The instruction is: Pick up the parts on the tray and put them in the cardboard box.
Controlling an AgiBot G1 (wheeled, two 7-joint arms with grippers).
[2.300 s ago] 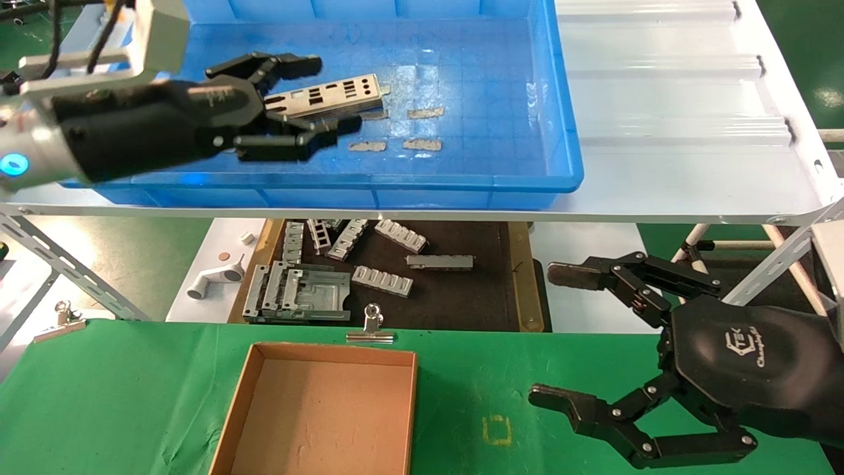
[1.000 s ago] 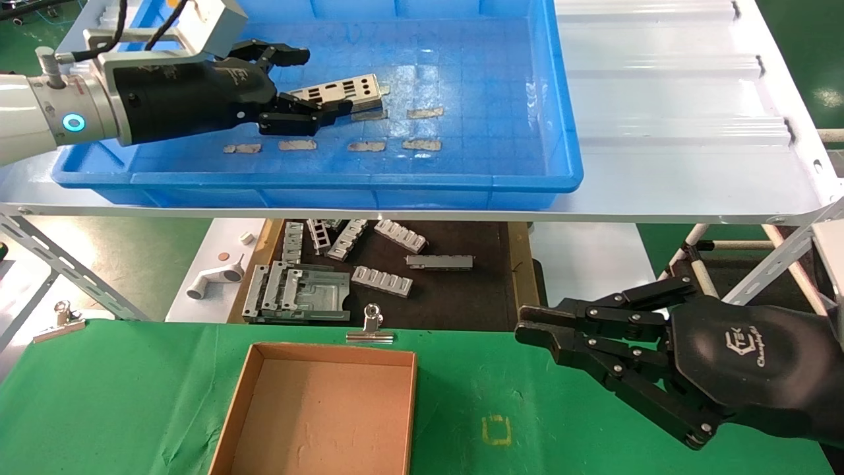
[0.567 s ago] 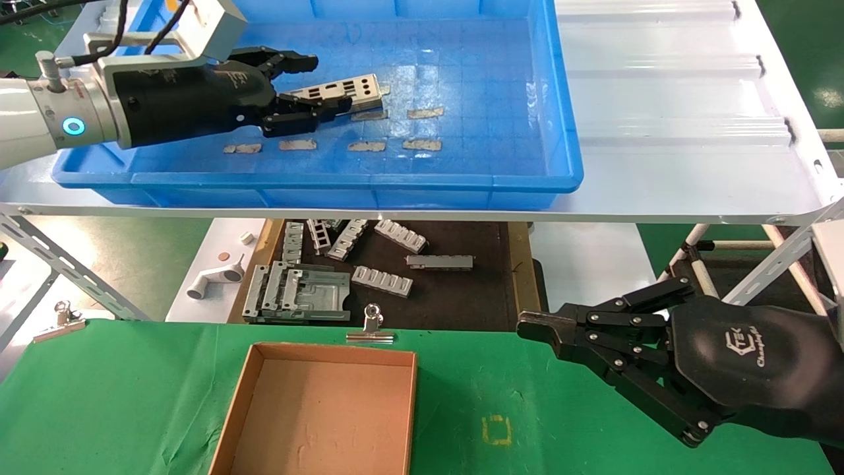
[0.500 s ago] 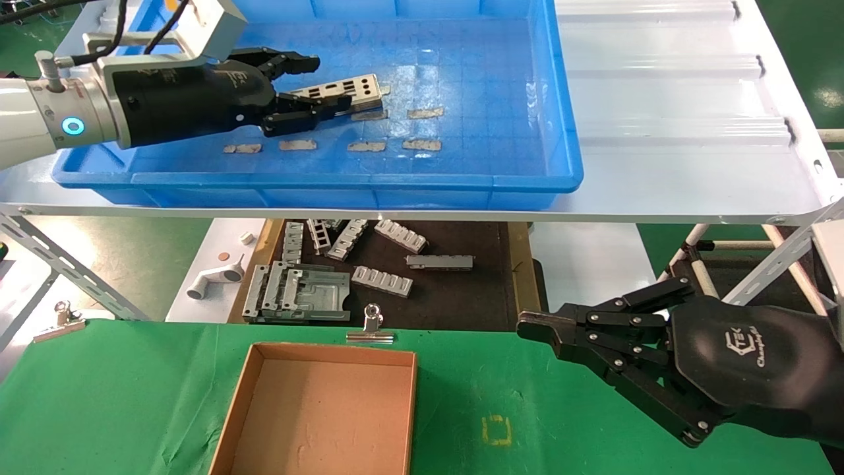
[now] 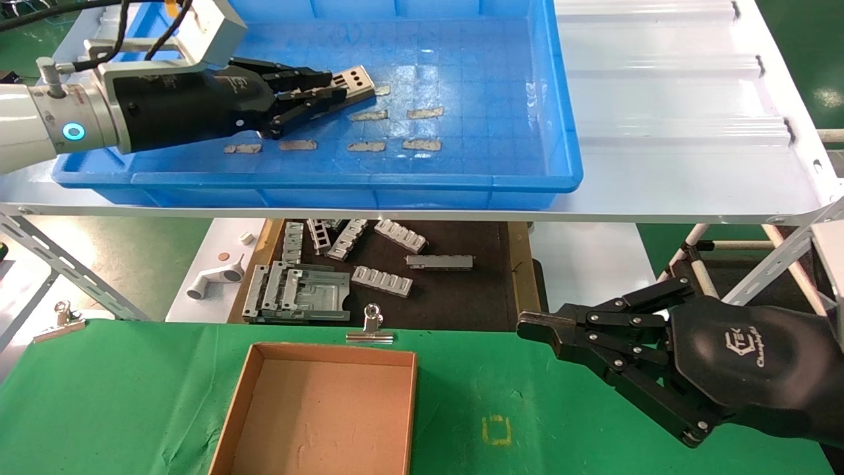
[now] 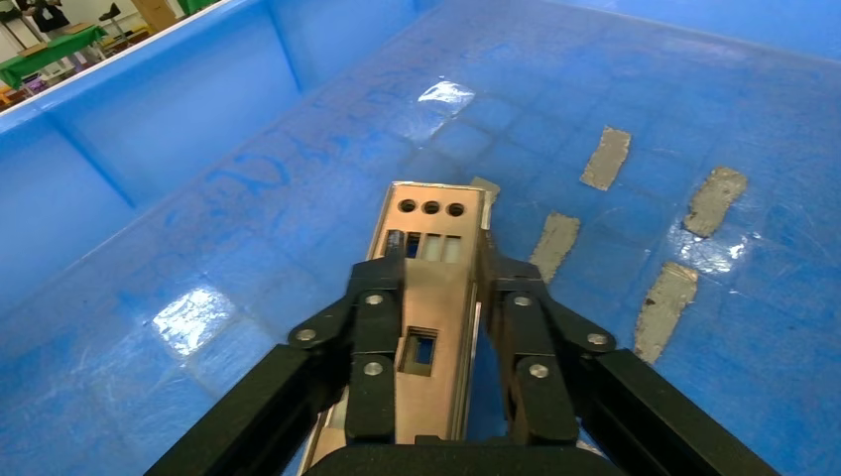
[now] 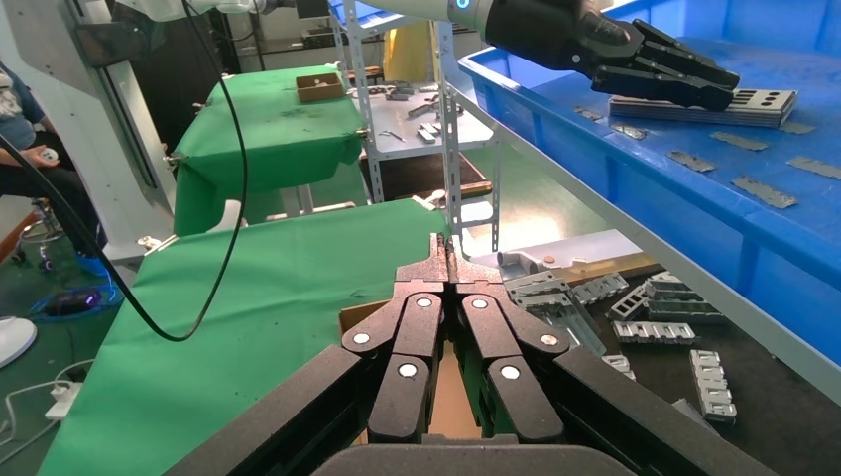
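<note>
One finger of my left gripper lies over the top of the slanted silver part, so I should open, line up and grip both its long edges (image 6: 380, 226).
A silver part (image 5: 353, 78) with port cutouts lies in the blue tray (image 5: 461, 186) on the upper shelf. My left gripper (image 5: 324, 88) is partly shut over it, one finger above its top face, the other by its front long edge. In the left wrist view the part (image 6: 429, 226) runs under the left finger (image 6: 377, 297) of the left gripper (image 6: 441, 270), with another plate edge showing under it. The cardboard box (image 5: 323, 415) sits open on the green table. To its right hangs my right gripper (image 5: 529, 328), shut and holding nothing; its closed tips (image 7: 446, 250) meet.
Several grey tape scraps (image 5: 422, 144) dot the tray floor. The tray stands on a white corrugated shelf (image 5: 672, 132). Ribbed grey brackets (image 5: 382, 280) lie on a lower dark mat. A binder clip (image 5: 371, 326) holds the green cloth behind the box.
My left gripper slid forward over the part and partly shut with one finger over its top face, not on both edges; the part's far end swung up and left. The right gripper went from open to shut, then stayed still.
</note>
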